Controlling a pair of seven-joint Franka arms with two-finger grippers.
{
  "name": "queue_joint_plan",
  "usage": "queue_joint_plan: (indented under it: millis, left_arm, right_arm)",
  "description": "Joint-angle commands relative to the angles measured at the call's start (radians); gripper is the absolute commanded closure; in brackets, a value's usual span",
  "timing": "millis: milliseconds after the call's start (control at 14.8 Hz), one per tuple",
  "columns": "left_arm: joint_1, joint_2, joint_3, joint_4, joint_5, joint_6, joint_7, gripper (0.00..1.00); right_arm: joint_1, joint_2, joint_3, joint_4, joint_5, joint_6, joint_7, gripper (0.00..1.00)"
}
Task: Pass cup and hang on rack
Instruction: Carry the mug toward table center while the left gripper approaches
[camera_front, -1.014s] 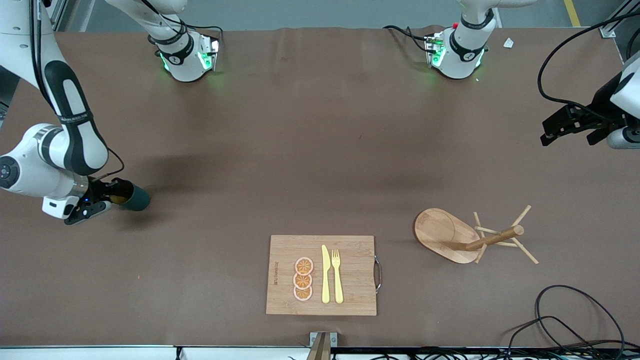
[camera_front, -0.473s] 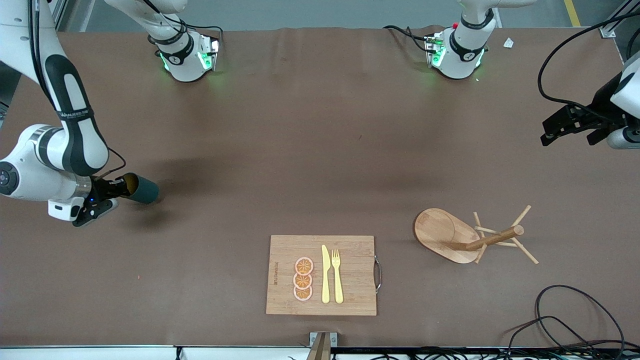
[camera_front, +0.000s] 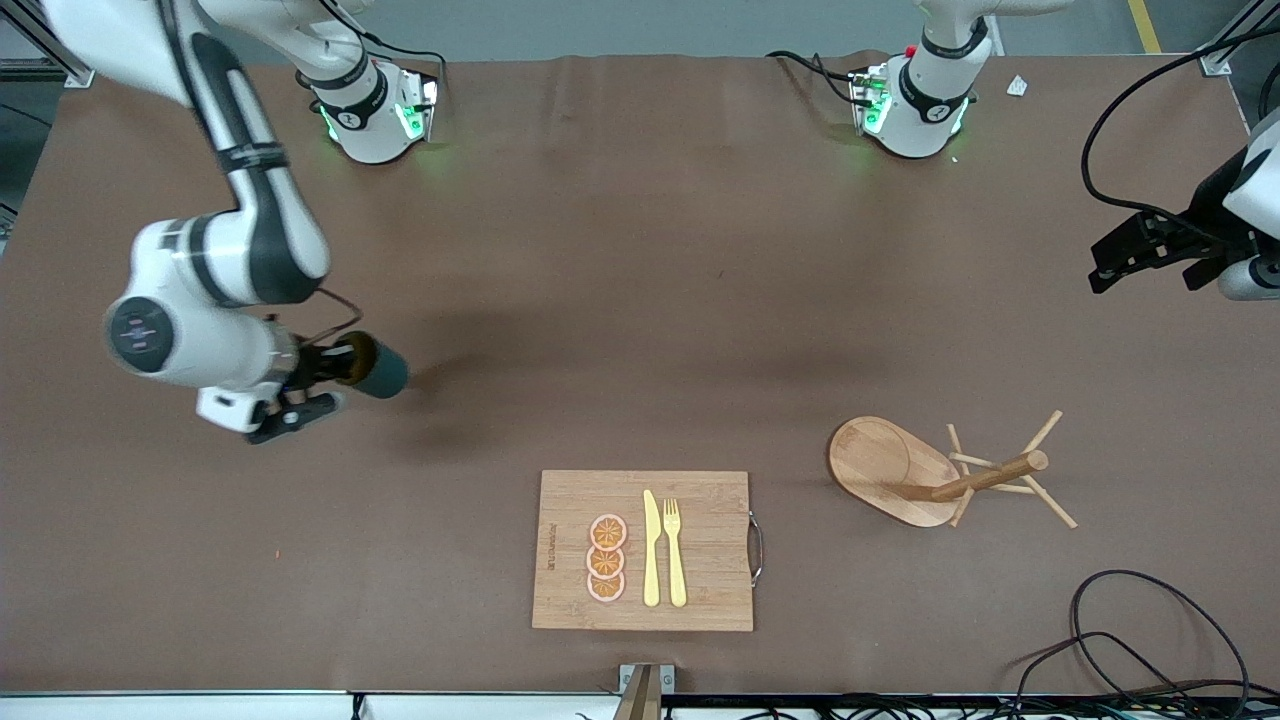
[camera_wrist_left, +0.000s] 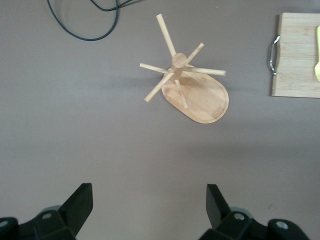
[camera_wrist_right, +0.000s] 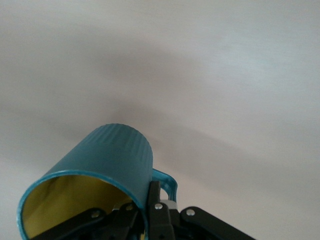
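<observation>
Next, I let go of the teal cup with my right gripper on the open middle of the table (camera_front: 653, 353) behind the cutting board.
The dark teal ribbed cup (camera_front: 378, 369) hangs on its side above the table toward the right arm's end. My right gripper (camera_front: 340, 366) is shut on it. In the right wrist view the cup (camera_wrist_right: 107, 162) shows its yellowish inside. The right gripper (camera_wrist_right: 148, 202) pinches the rim wall beside the loop handle (camera_wrist_right: 168, 183), one finger inside and one outside. The wooden rack (camera_front: 905, 470) stands toward the left arm's end, nearer the front camera. My left gripper (camera_front: 1150, 250) hovers open and empty at that end. The left wrist view shows the rack (camera_wrist_left: 192, 87) below, ahead of the left gripper (camera_wrist_left: 149, 200).
A bamboo cutting board (camera_front: 700, 590) with orange slices (camera_front: 606, 558), a yellow knife (camera_front: 651, 548) and fork (camera_front: 675, 550) lies near the front edge. A black cable (camera_front: 1130, 630) coils at the front corner by the left arm's end. The board's handle (camera_wrist_left: 273, 54) shows in the left wrist view.
My right arm has lifted the cup off the table and carried it toward the table's middle. The left arm has hardly moved.
</observation>
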Motion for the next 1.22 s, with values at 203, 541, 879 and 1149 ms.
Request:
queue_joint_plan:
  millis: [203,541,879,1149]
  left_arm:
    - [-0.001,0.009,-0.004,0.018,0.018,-0.011,0.0,0.0]
    - [-0.01,0.03,-0.008,0.027,0.026,-0.013,-0.012,0.0]
    - [-0.013,0.03,-0.01,0.016,0.006,-0.022,-0.1,0.0]
    - [-0.041,0.032,-0.083,0.019,0.021,-0.092,-0.491,0.0]
  right_arm:
    - [0.272,0.017,-0.013,0.066,0.004,0.008,0.408,1.0]
    - [0.409,0.18,-0.013,0.239,0.004,0.014,0.597,1.0]
    - [0.479,0.318,-0.012,0.37,0.005,0.017,0.77,1.0]
    - [0.529,0.375,-0.004,0.388,0.007,0.099,0.884,1.0]
